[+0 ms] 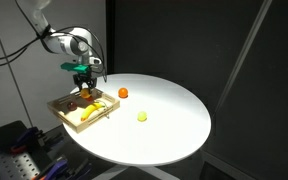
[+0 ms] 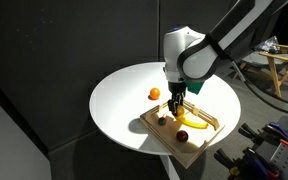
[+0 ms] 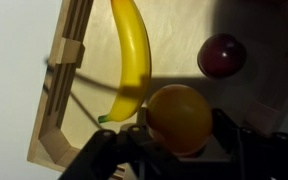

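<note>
Next, my gripper releases the orange fruit, now held just above the tray, between the yellow banana and the dark red plum-like fruit [image 1: 77,110] [image 3: 171,34] in the tray.
My gripper [image 3: 179,140] is shut on an orange fruit [image 3: 180,118] and holds it just above a wooden tray [image 3: 84,100]. It also shows in both exterior views [image 1: 84,78] [image 2: 176,97]. In the tray lie a yellow banana [image 3: 134,55] and a dark red plum-like fruit [image 3: 222,55]. The tray sits at the edge of a round white table [image 1: 164,125] [image 2: 124,100]. The banana shows in both exterior views [image 1: 91,113] [image 2: 192,123].
On the table lie a small orange fruit [image 1: 123,93] [image 2: 155,94] beside the tray and a small yellow fruit [image 1: 142,116] further off. Dark curtains stand behind the table. Another dark fruit [image 2: 181,137] lies in the tray.
</note>
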You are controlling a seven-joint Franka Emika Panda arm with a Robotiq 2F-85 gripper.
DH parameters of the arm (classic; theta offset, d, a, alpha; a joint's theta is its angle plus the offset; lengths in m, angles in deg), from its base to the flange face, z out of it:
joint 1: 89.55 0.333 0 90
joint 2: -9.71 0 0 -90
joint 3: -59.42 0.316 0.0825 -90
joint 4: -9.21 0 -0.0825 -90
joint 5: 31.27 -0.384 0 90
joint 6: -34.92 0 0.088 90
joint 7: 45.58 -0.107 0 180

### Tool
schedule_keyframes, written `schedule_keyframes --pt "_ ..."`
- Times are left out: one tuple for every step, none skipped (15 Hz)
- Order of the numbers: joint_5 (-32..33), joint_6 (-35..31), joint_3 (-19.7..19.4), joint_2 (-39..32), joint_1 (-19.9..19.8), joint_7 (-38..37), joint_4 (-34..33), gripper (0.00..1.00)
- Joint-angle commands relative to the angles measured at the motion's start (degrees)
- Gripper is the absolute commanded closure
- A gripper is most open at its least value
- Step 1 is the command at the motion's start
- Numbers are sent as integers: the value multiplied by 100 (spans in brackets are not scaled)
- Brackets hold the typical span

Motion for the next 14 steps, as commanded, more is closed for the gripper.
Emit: schedule_keyframes --pt "162 -11 18 -131 37 -107 -141 59" --pt "159 -8 19 -154 46 -101 -148 59" --pt "151 -4 22 -175 51 -92 -156 59" --pt "147 -6 26 -193 61 -88 -159 59" --pt "155 -11 29 -202 74 -91 -157 59" --pt "155 -15 34 -207 82 -87 -155 59" --pt "158 -17 39 -212 95 -89 -155 59" --pt "170 -27 40 -216 109 -98 -155 59" --pt "188 -38 40 -217 125 -107 -154 59" --pt "199 -47 41 -218 137 -108 -156 59" --pt "218 -56 41 -218 148 -110 -161 59" --pt "224 -66 40 -216 156 -109 -163 59" --pt "225 -72 39 -213 163 -107 -166 59" --pt "221 -72 40 -210 167 -103 -168 34"
